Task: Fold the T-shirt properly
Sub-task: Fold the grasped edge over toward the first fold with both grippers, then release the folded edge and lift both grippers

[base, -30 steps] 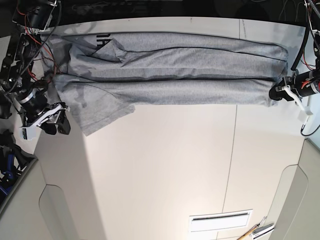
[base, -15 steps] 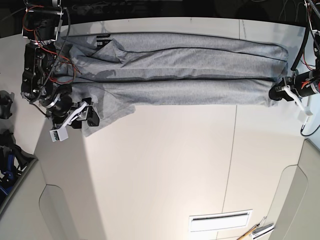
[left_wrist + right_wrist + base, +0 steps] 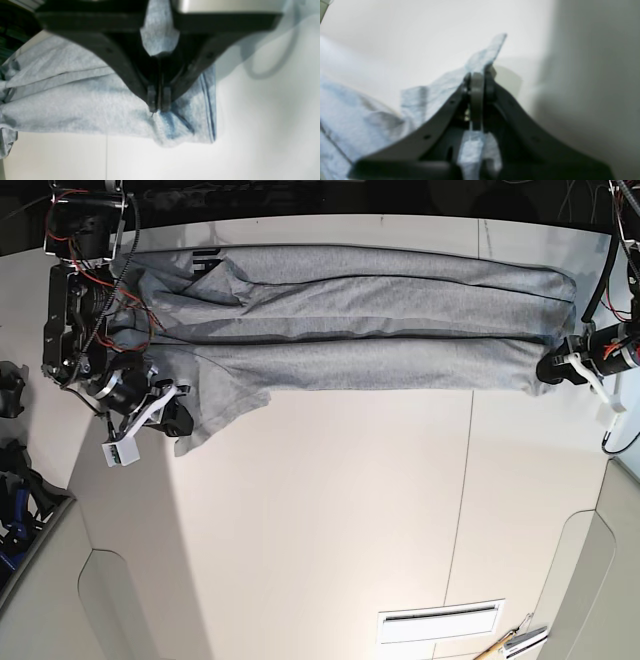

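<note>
The robot's right gripper will release the sleeve flap on the T-shirt's folded end (image 3: 142,318), close to the black lettering.
The light grey T-shirt (image 3: 380,320) lies in long lengthwise folds across the far part of the white table (image 3: 330,510), with a bit of black lettering (image 3: 205,262) showing at its left end. At the shirt's right end my left gripper (image 3: 548,368) is shut on the hem corner. The left wrist view shows its tips (image 3: 158,106) pinching the cloth (image 3: 75,107). On the left, my right gripper (image 3: 176,418) is shut on the loose sleeve flap. In the right wrist view, grey fabric (image 3: 492,50) pokes out past the closed tips (image 3: 477,76).
A white vent-like plate (image 3: 440,620) and some hand tools (image 3: 515,642) lie near the front right of the table. Dark equipment (image 3: 15,500) sits off the table's left edge. Red wires (image 3: 95,290) hang along the arm on the left.
The arm on the left of the base view came in from beside the table to the sleeve flap and closed on it. The other arm kept still, holding the hem.
</note>
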You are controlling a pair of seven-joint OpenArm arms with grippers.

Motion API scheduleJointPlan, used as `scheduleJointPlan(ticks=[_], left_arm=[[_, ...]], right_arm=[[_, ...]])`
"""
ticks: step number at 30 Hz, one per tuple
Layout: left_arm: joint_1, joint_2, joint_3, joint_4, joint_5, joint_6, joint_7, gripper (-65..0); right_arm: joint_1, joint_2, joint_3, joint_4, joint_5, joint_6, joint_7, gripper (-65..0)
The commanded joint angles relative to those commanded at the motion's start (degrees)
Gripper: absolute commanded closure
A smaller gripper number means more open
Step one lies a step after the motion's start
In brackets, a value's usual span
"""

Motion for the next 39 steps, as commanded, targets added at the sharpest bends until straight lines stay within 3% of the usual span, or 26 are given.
scheduleJointPlan(ticks=[2,6,12,19,26,29,31,33,34,35,39], left_arm=[[0.0,-0.3,-0.1,0.0,0.0,0.0,1.8,0.0],[0.0,-1.8,-0.1,0.0,-1.3,0.0,2.4,0.0],[0.2,-2.4,-0.1,0.0,-1.6,0.0,6.4,0.0],[2.3,-4.0,-0.1,0.6,-3.7,0.0,6.5,0.0],[6.7,-4.1,-0.1,5.8,-2.4,0.0,6.4,0.0],[7.2,-4.0,-0.1,6.0,-1.8,0.0,6.4,-0.3],[7.2,-4.0,-0.1,6.0,-0.8,0.0,6.4,-12.8],[7.1,-4.0,-0.1,6.0,-1.0,0.0,6.4,-23.4],[7.1,-4.0,-0.1,6.0,-1.2,0.0,6.4,-24.4],[7.1,-4.0,-0.1,6.0,-1.5,0.0,6.5,-24.3],[7.2,-4.1,-2.0,6.0,-4.2,0.0,8.0,-24.3]], right_arm=[[-1.0,0.0,1.9,3.8,1.1,0.07,-3.3,0.0],[-7.0,0.2,6.9,14.5,3.9,1.05,-3.7,0.0],[-15.5,0.2,12.5,25.1,6.0,1.05,-5.6,0.0],[-25.0,0.2,13.9,28.6,9.4,1.03,-5.7,0.0],[-30.9,0.1,14.0,28.4,9.3,1.03,-5.3,0.0],[-31.4,0.1,14.0,27.3,5.8,0.98,-5.4,0.0],[-31.4,0.1,14.0,25.8,4.6,0.96,-5.3,0.0],[-31.4,0.1,14.0,24.9,4.7,0.83,-5.4,-21.7],[-31.4,0.2,14.0,24.9,4.7,0.33,-5.4,-30.2],[-31.4,0.2,14.3,25.0,4.7,0.33,-5.6,-33.9],[-31.4,0.1,18.1,27.1,10.6,0.35,-5.9,-33.8]])
